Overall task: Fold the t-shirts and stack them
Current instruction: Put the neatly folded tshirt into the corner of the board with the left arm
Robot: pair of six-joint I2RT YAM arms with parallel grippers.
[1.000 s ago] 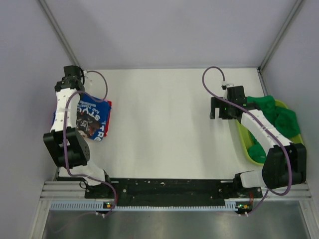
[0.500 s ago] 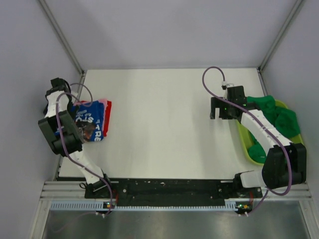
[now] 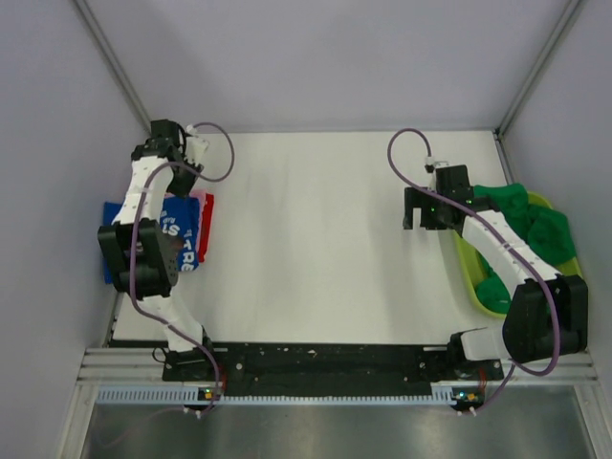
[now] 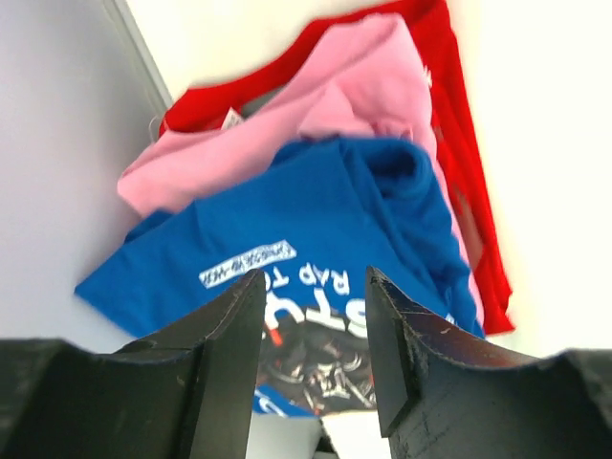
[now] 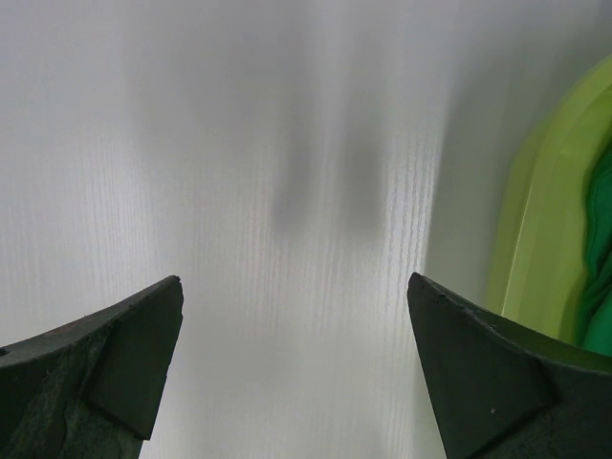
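Note:
The blue t-shirt's back edge bunches short of the pink t-shirt's edge, so next I pull its rumpled corner [image 4: 402,170] flat with my left gripper.
A stack of folded t-shirts lies at the table's left edge, with the royal-blue one with white lettering [image 3: 180,235] on top. In the left wrist view the blue shirt [image 4: 316,210] lies over a pink one [image 4: 354,96] and a red one [image 4: 459,143]. My left gripper [image 3: 164,145] hovers behind the stack, open and empty, and the blue shirt shows between its fingers [image 4: 229,354]. My right gripper [image 3: 414,208] is wide open and empty over bare table [image 5: 296,287]. Green t-shirts [image 3: 531,229] lie heaped in the basket to its right.
The lime-green plastic basket [image 3: 466,256] stands at the table's right edge, and its rim [image 5: 535,220] shows in the right wrist view. Grey walls close in the left, back and right sides. White table [image 3: 306,239] lies between the arms.
My left arm swung out past the table's left edge and then back to the far-left corner behind the stack. The right arm has not moved.

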